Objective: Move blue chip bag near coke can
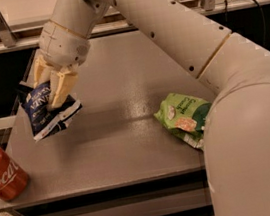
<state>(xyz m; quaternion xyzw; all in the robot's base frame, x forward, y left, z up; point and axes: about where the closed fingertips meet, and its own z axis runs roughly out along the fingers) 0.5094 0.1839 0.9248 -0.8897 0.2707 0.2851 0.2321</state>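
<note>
My gripper is going to let go of the blue chip bag on the grey table [28,147] just behind the coke can.
My gripper [52,93] is shut on the blue chip bag [46,114], a dark navy foil bag with white lettering and a white bottom edge. It holds the bag above the left part of the grey table [130,146]. The coke can [1,173], red with white script and a silver top, stands upright at the table's front left corner. The bag hangs above and to the right of the can, apart from it.
A larger green bag [184,118] with cracker pictures lies on the right side of the table, partly behind my arm [249,128]. A metal rail [4,46] and a light counter run behind the table. The floor shows at the bottom left.
</note>
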